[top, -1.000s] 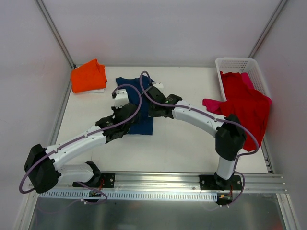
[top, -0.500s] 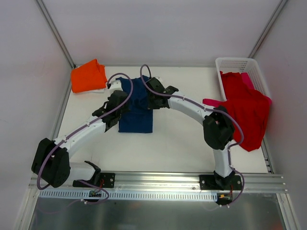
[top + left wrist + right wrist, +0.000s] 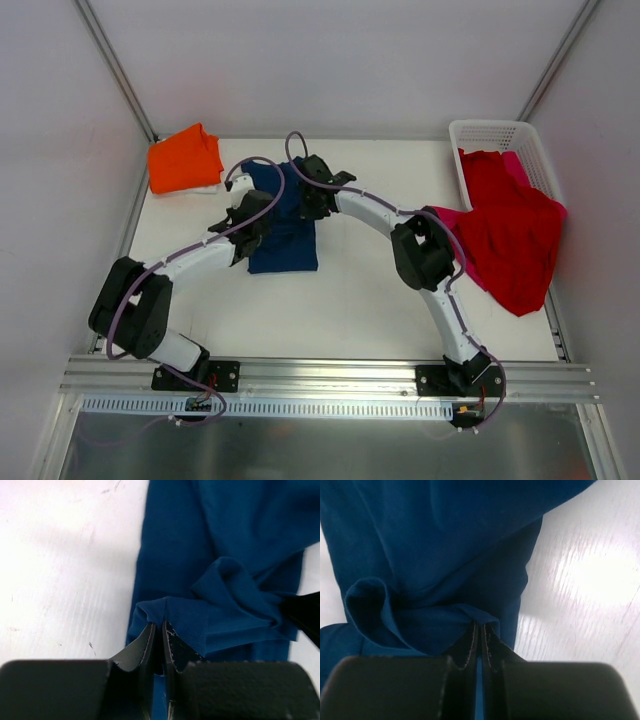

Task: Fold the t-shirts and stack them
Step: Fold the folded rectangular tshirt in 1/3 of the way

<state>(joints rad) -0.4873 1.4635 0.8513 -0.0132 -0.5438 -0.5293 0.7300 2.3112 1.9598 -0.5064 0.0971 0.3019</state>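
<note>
The navy blue t-shirt bunches loosely folded between my grippers; I should open both, take its near corners (image 3: 254, 268), pull it toward me.
The navy blue t-shirt (image 3: 285, 225) lies as a narrow folded strip in the middle of the table. My left gripper (image 3: 246, 196) is shut on a pinch of its left edge (image 3: 159, 611). My right gripper (image 3: 306, 190) is shut on a pinch of its right edge (image 3: 479, 617), close beside the left one near the strip's middle. The cloth bunches into a loose fold between the two grips. An orange t-shirt (image 3: 184, 158) lies folded at the far left corner. Red and pink t-shirts (image 3: 510, 225) spill out of the white basket (image 3: 495, 135).
The white lattice basket stands at the far right against the wall. The red cloth hangs over its near side onto the table (image 3: 360, 290). Metal frame posts run up at the left and right back corners. A rail crosses the near edge.
Both grippers have carried the near end of the navy shirt away from me, toward the far end, folding it over itself. The strip now looks shorter.
</note>
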